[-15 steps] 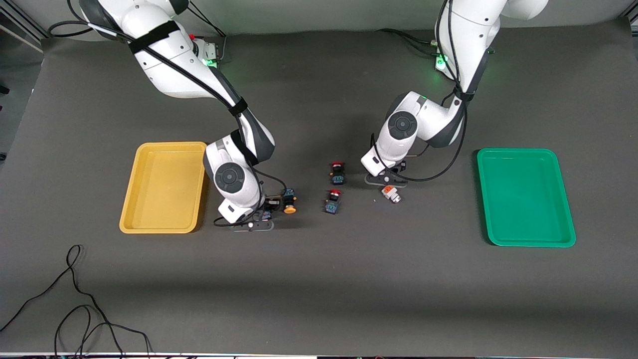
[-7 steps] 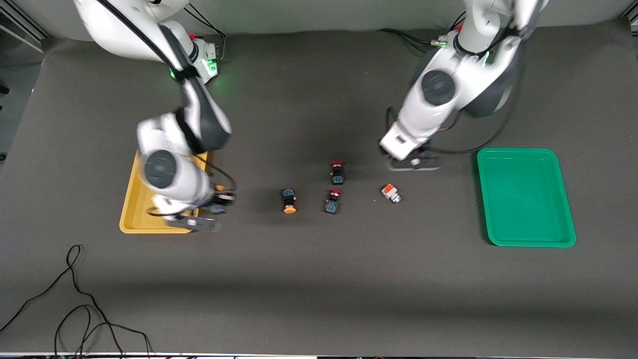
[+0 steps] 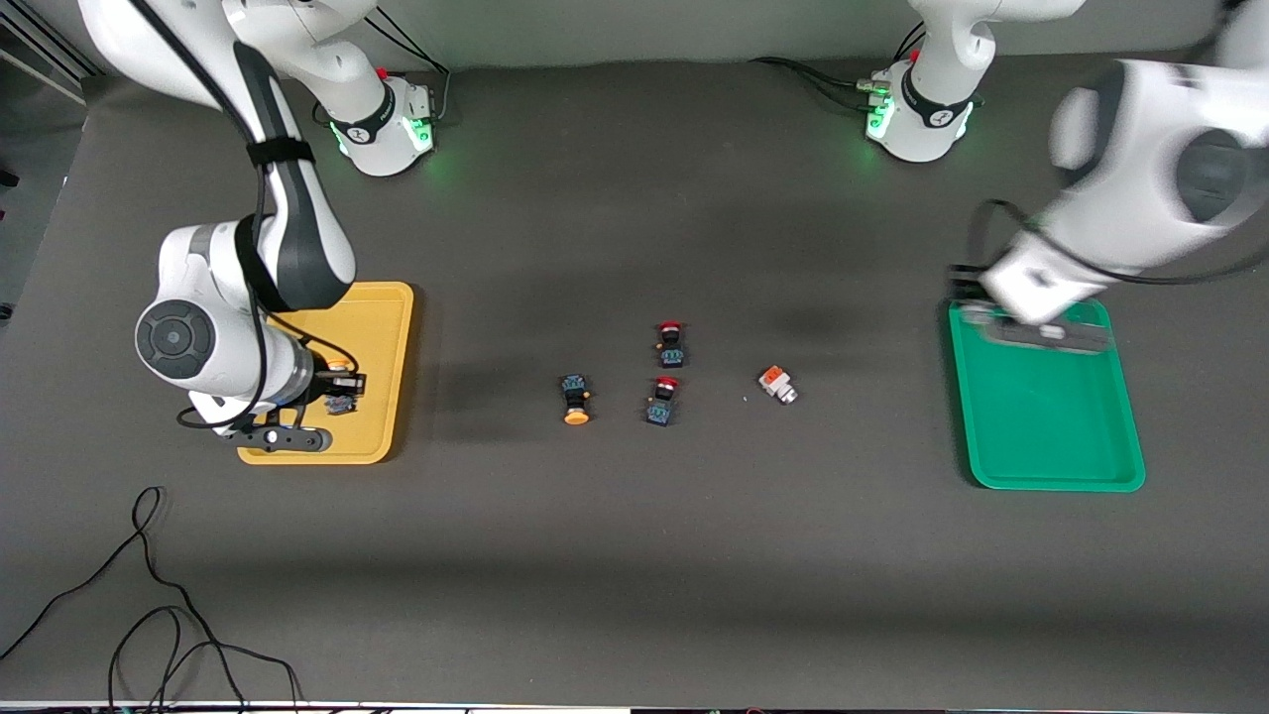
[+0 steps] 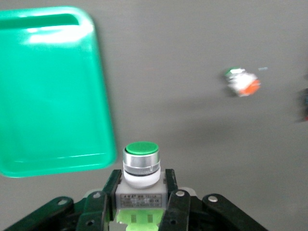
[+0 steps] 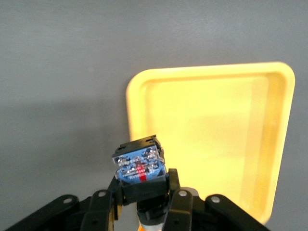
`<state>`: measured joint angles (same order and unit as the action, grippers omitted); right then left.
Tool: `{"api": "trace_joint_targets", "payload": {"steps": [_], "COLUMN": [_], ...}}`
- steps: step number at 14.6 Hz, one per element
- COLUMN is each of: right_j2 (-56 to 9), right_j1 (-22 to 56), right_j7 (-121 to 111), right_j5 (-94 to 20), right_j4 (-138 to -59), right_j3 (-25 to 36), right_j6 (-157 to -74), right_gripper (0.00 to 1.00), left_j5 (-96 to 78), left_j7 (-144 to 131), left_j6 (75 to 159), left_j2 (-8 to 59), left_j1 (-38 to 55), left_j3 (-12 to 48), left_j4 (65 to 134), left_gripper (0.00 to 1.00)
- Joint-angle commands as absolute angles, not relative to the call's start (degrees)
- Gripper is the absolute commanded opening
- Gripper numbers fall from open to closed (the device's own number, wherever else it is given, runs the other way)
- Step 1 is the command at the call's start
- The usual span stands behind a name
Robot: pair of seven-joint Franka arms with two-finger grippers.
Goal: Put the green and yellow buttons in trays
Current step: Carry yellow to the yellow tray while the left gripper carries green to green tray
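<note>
I will release the green-capped button from my left gripper halfway (image 3: 1009,399) (image 4: 69,98) along the green tray, toward the tray's side that faces the other green-capped button.
My right gripper (image 5: 143,192) is shut on a yellow button (image 5: 139,166) with a black-blue body, held over the yellow tray (image 3: 382,327) near its front-camera edge. Over the farther end of the green tray (image 3: 1051,436), my left gripper (image 4: 141,185) is shut on a green-capped button (image 4: 141,163) with a white-grey body. Another yellow-orange capped button (image 3: 574,399) lies mid-table. A white-grey button with a green cap and an orange base lies nearer the left arm's end of the table. Both trays show bare floors.
Two red-capped black buttons (image 3: 671,342) (image 3: 662,400) sit between the loose yellow button and the white-grey one. Black cables (image 3: 149,615) trail along the table's front-camera edge at the right arm's end.
Both arms have swung away from the table's middle, each carrying its button: the right one out over the yellow tray, the left one out over the green tray.
</note>
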<state>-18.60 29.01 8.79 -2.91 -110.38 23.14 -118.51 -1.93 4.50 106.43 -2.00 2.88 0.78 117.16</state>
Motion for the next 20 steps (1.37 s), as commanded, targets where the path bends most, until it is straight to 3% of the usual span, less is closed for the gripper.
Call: {"api": "trace_joint_targets", "payload": {"steps": [1,4,8,9,10,11,13,16,17,20], "right_j2": [-17.3,-19.2,-20.7,-20.4,-19.8,-18.8,-15.7,-13.0,-13.1,-13.9], "right_j1": [29.7,29.7,29.7,29.8,29.7,29.7,29.7,29.8,29.9,29.7], "right_j7": [5.8,5.8,5.8,5.4,4.4,4.4,4.2,5.2,5.5,6.2], "right_j5": [-2.7,-2.7,-2.8,-2.8,-2.8,-2.8,-2.8,-2.9,-3.0,-8.6], "right_j4": [-120.6,-129.5,-129.6,-129.6,-129.5,-129.1,-126.3,-115.7,-110.8,-100.0], "right_j3": [24.4,24.4,24.4,24.4,24.4,24.4,24.6,24.6,24.6,24.6], "right_j6": [-130.3,-145.8,-147.0,-146.9,-145.7,-143.7,-136.4,-118.8,-113.3,-101.9], "right_gripper": [0.00,0.00,0.00,0.41,0.55,0.81,0.94,0.98,0.98,0.99], "left_j5": [4.6,7.5,7.5,7.2,7.2,7.1,6.6,6.5,6.4,6.4], "left_j7": [8.4,8.4,7.4,6.2,3.5,1.9,0.2,-3.5,-3.9,-6.0], "left_j6": [106.3,113.8,124.2,125.8,126.8,127.2,127.4,127.4,127.6,126.3], "left_j2": [0.6,7.4,18.6,20.6,22.2,23.3,25.0,28.6,28.7,28.5], "left_j1": [-2.6,-6.0,-9.0,-9.0,-9.0,-9.0,-8.7,-8.3,-8.3,-8.2], "left_j3": [1.9,1.8,1.8,1.8,1.9,1.9,1.9,2.1,2.2,2.4], "left_j4": [115.8,116.2,116.2,116.2,116.1,115.9,115.2,113.0,112.9,112.0], "left_gripper": [0.00,0.00,0.00,0.00,0.00,0.00,0.00,0.00,0.15,0.91]}}
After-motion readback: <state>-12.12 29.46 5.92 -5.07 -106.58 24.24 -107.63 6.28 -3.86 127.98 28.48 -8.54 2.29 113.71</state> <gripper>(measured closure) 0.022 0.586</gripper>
